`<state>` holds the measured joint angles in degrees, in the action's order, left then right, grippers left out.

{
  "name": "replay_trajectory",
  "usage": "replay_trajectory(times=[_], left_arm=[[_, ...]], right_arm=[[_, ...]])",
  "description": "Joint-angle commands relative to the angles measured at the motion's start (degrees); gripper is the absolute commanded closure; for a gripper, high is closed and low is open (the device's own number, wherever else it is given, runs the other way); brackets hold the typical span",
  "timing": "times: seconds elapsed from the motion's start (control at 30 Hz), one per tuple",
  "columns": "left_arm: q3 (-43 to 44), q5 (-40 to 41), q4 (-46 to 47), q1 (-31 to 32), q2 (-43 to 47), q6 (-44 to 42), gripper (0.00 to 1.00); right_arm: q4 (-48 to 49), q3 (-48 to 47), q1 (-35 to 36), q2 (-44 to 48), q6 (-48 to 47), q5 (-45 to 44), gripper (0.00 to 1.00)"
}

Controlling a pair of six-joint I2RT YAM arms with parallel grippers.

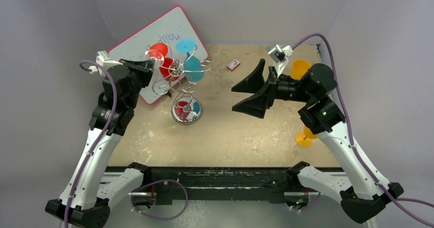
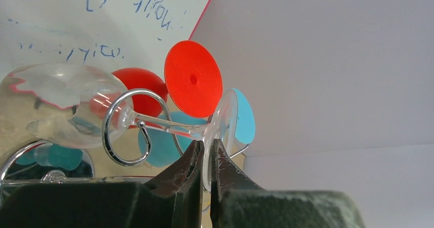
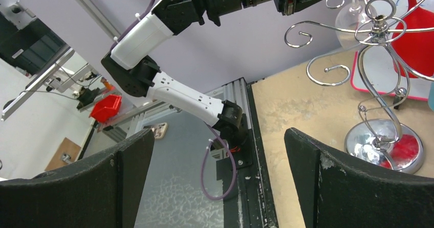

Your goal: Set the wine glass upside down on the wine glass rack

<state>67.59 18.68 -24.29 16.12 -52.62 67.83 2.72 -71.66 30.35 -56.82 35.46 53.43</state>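
Next, my left gripper releases the clear wine glass with its foot resting on the scroll arm [image 1: 148, 70] [image 2: 137, 125] around its stem.
The silver wire wine glass rack [image 1: 185, 87] stands on its round shiny base at the table's left middle; it also shows in the right wrist view [image 3: 381, 69]. A red glass [image 1: 164, 59] and a teal glass [image 1: 192, 64] hang on it. My left gripper [image 2: 205, 153] is shut on the foot of a clear wine glass [image 2: 77, 107], whose stem lies inside a scroll arm [image 2: 123, 128] of the rack. In the top view my left gripper [image 1: 152, 63] is at the rack's left arms. My right gripper [image 1: 240, 97] is open and empty, right of the rack.
A pink-framed whiteboard [image 1: 133, 41] leans behind the rack. Two orange glasses stand at the right: one at the back [image 1: 300, 69], one near the right arm [image 1: 305, 137]. A small red and white object [image 1: 233, 64] lies at the table's back.
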Motion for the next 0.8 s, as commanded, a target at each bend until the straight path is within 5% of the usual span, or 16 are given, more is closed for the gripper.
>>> replay_trajectory(times=[0.0, 0.77], left_arm=[[2.63, 2.16, 5.99, -0.54, -0.09, -2.02, 1.00], [2.84, 8.03, 2.52, -0.61, 1.67, -4.16, 1.00]], right_arm=[[1.31, -1.29, 0.09, 1.36, -1.17, -0.61, 0.00], [2.54, -0.15, 0.14, 0.92, -0.59, -0.23, 0.00]])
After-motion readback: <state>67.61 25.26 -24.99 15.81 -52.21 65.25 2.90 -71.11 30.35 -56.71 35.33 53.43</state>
